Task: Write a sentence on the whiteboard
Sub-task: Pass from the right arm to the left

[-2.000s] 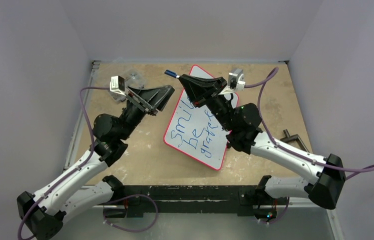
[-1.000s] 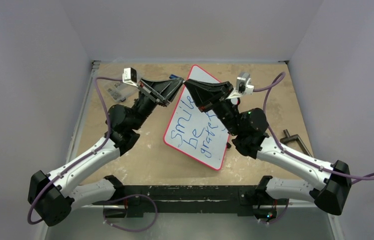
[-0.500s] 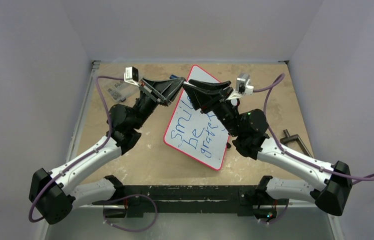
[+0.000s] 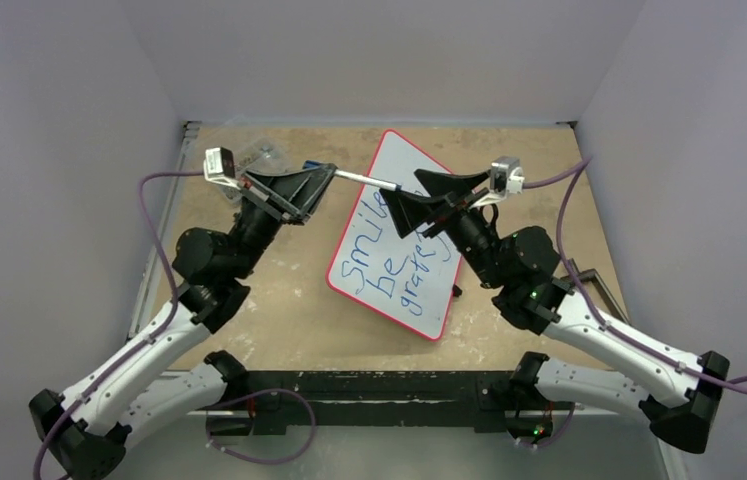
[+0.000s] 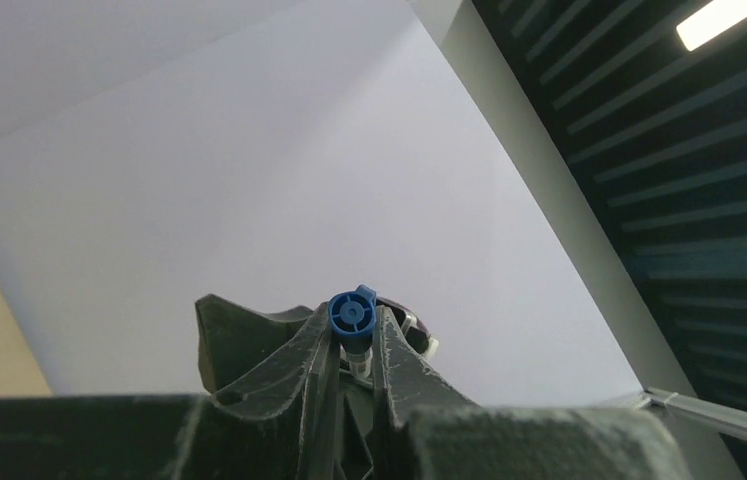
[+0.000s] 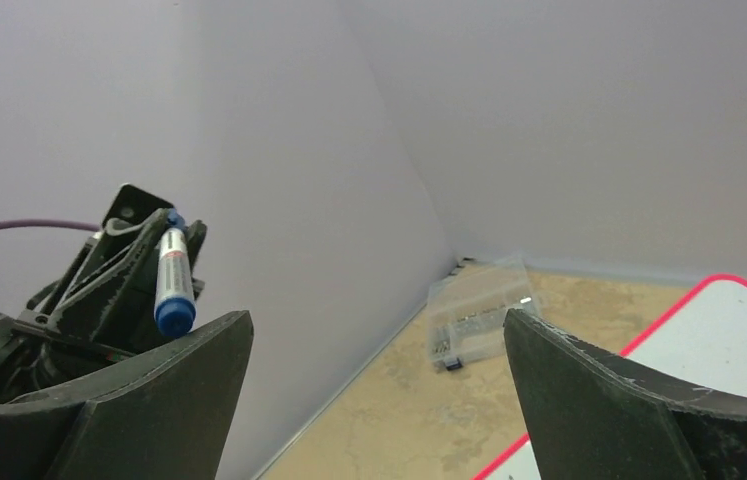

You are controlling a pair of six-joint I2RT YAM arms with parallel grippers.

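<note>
Next, my left gripper lets go of the blue-capped marker on the bare table (image 4: pixel 299 305) beside the whiteboard's corner near "smile".
The whiteboard (image 4: pixel 432 308), white with a red rim, lies tilted in the middle of the table. On it is the sentence (image 4: pixel 389 265), blue handwriting in three slanted lines. My left gripper (image 4: pixel 327 178) hovers past the board's upper left and is shut on a blue-capped marker (image 4: pixel 365 179), which sticks out to the right over the board's top corner. In the left wrist view the marker's blue end (image 5: pixel 352 316) sits pinched between the fingers. My right gripper (image 4: pixel 405 192) hangs above the board's top, open and holding nothing. Its view shows the marker (image 6: pixel 173 278) and the board's corner (image 6: pixel 739 330).
A small clear plastic compartment box (image 4: pixel 267 153) sits at the back left, also seen as the box (image 6: pixel 479 320) in the right wrist view. A dark metal clamp (image 4: pixel 585 276) lies on the table at the right. Walls close in the back and both sides.
The two grippers met at the board's top. The right gripper then opened, let go of the marker and drew back right. The left gripper shut on the marker and pulled left.
</note>
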